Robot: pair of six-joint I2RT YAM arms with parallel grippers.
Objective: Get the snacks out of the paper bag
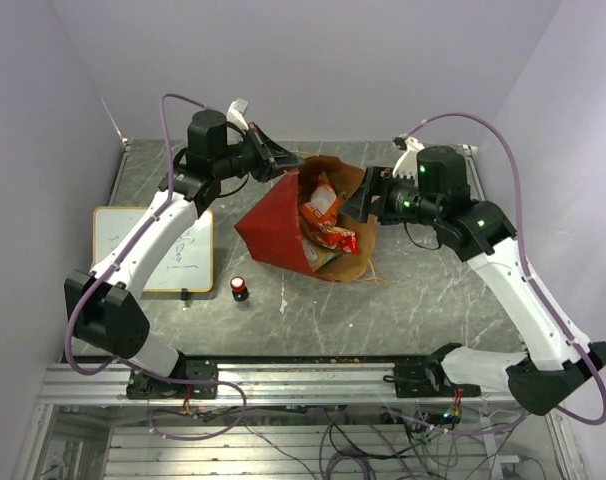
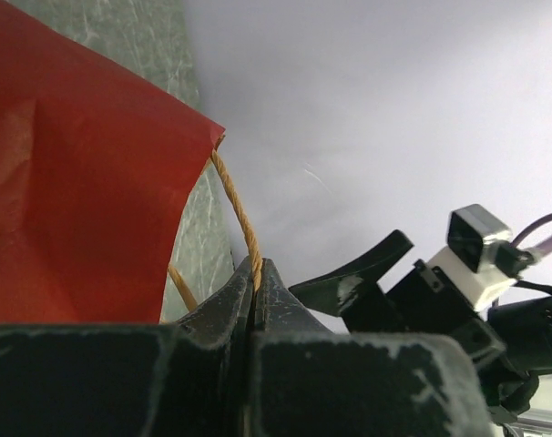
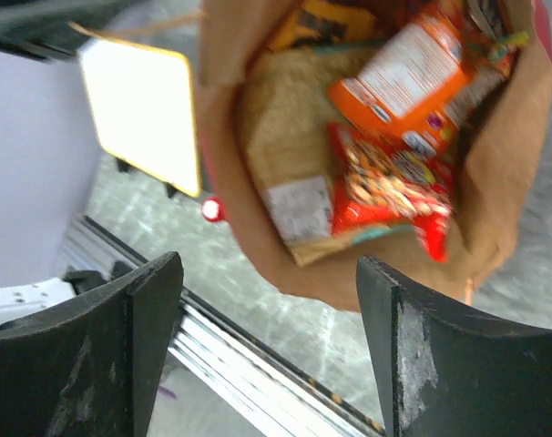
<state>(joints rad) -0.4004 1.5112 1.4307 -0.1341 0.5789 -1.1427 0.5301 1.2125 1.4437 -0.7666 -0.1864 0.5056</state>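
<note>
My right gripper is to close next on the red packet's end point(image 1: 342, 242) point(image 3: 389, 212) nearest the paper bag's opening, just below the orange packet in the top external view.
The paper bag point(image 1: 271, 232), red outside and brown inside, lies on its side in the middle of the table, its mouth facing the right arm. Snacks point(image 1: 326, 222) fill it: orange and red packets, also in the right wrist view point(image 3: 396, 155). My left gripper point(image 1: 284, 160) is shut on the bag's twisted cord handle point(image 2: 238, 209) at the bag's far edge and holds it up. The red bag wall point(image 2: 76, 209) fills the left of that view. My right gripper point(image 1: 358, 200) is open and empty, just right of the bag's mouth point(image 3: 349, 264).
A white board point(image 1: 161, 248) lies at the table's left. A small red-and-black cylinder point(image 1: 240, 289) stands in front of the bag. The metal rail point(image 1: 313, 375) runs along the near edge. Purple walls close in on three sides.
</note>
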